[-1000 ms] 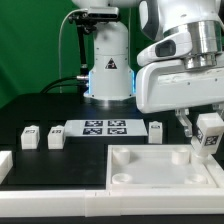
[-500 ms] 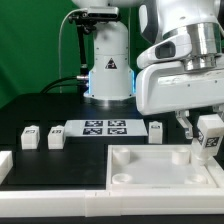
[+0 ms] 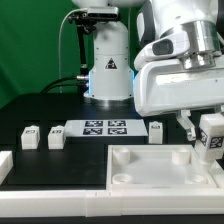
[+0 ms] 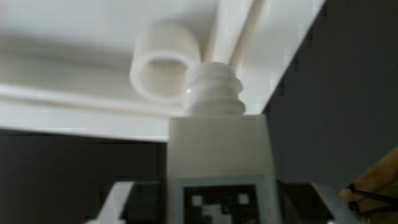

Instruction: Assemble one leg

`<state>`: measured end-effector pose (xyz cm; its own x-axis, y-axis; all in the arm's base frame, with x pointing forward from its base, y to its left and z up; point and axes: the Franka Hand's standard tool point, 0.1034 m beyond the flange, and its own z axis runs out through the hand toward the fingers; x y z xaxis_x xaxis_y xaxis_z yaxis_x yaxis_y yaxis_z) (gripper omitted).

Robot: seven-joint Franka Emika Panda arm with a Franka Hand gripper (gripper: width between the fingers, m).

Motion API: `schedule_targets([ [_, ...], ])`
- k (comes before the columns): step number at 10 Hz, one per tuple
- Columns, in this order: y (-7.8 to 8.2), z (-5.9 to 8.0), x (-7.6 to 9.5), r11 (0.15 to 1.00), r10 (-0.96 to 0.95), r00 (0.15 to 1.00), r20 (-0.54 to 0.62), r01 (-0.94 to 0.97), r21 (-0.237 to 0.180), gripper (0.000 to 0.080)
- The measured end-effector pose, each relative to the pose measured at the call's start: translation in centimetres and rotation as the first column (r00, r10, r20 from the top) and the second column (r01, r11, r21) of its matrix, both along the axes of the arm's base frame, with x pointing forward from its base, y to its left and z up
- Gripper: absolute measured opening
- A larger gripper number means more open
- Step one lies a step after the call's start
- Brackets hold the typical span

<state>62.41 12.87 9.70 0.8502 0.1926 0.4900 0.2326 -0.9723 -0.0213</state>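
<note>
The robot's gripper needs to let go of the leg in the tray-like piece's front corner socket (image 3: 192,178) (image 4: 164,76), the one nearest the leg's screw tip.
My gripper (image 3: 208,128) is shut on a leg (image 3: 212,137), a small white post with a square marker tag, at the exterior view's right. It holds the leg just above the near right corner socket (image 3: 185,155) of the large white tray-like piece (image 3: 150,168). In the wrist view the leg (image 4: 221,150) fills the middle with its tag near the fingers (image 4: 118,205). Its screw tip points at the round socket (image 4: 164,65). Three more legs stand on the table, two of them (image 3: 30,137) (image 3: 55,138) at the left and one (image 3: 156,131) right of the marker board (image 3: 103,127).
The robot base (image 3: 108,70) stands at the back behind the marker board. A white block (image 3: 5,165) lies at the left edge. The tray-like piece takes up the front right of the black table.
The gripper and the held leg have shifted slightly to the exterior view's right and a little down toward the corner socket. Nothing else has moved.
</note>
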Motion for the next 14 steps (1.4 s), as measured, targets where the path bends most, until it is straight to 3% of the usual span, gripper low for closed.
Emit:
schedule_targets([
  [5,-1.7,-0.4,0.9,1.000,0.003,1.000,0.017,-0.003,-0.017,0.0290],
  [10,-1.7,-1.7,-1.0,1.000,0.003,1.000,0.012,-0.003,-0.020,0.0290],
  [14,-1.7,-2.3,-1.2,1.000,0.007,0.999,0.039,-0.007,-0.021,0.0290],
])
